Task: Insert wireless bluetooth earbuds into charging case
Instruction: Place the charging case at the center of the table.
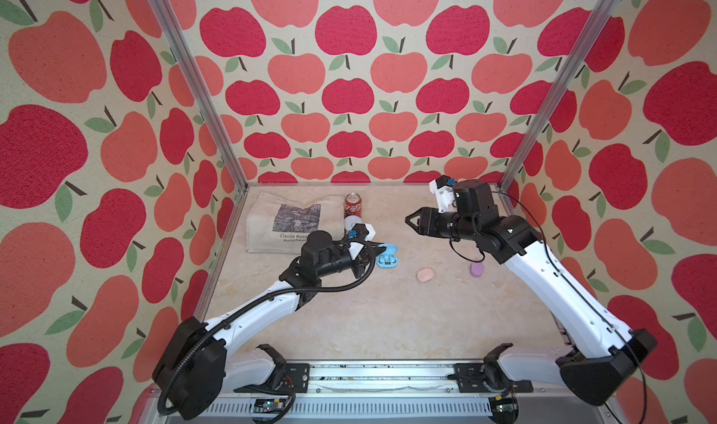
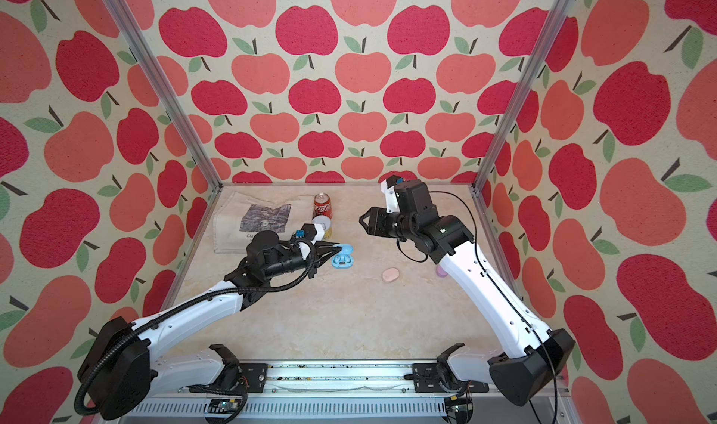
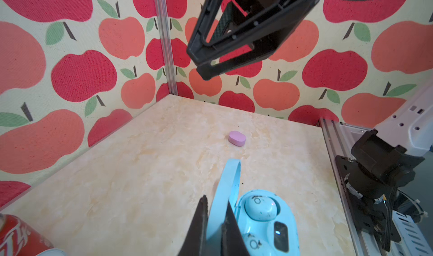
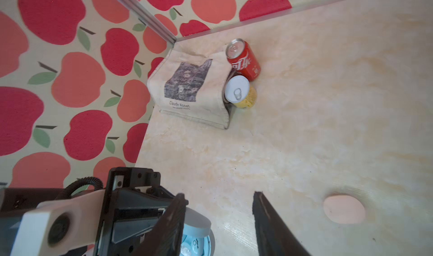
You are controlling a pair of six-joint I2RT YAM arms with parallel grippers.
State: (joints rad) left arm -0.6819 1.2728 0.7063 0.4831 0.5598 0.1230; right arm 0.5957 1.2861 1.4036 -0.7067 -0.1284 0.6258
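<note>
The robot's left gripper needs to set the light blue charging case down on the table [image 1: 419,294] in front of the pink case.
A light blue charging case [image 1: 388,256] [image 2: 342,258] hangs open in the air above the table, held by my left gripper. Its lid [image 3: 230,184] stands upright, and my left gripper [image 3: 216,203] [image 1: 374,247] is shut on that lid. Two light blue earbuds [image 3: 260,206] [image 3: 254,243] sit in the wells of the case body [image 3: 288,219]. My right gripper [image 1: 409,220] [image 2: 362,222] [image 4: 220,195] hangs open and empty above the table, to the right of the case. A shut pink case [image 1: 425,274] [image 4: 344,209] and a shut purple case [image 1: 477,269] [image 3: 237,138] lie further right.
A cream tote bag [image 1: 291,224] lies at the back left. Beside it stand a red can [image 1: 353,205] and a yellow can with a white top [image 4: 241,92]. Aluminium frame posts [image 1: 194,76] mark the back corners, and a rail [image 1: 368,379] runs along the front.
</note>
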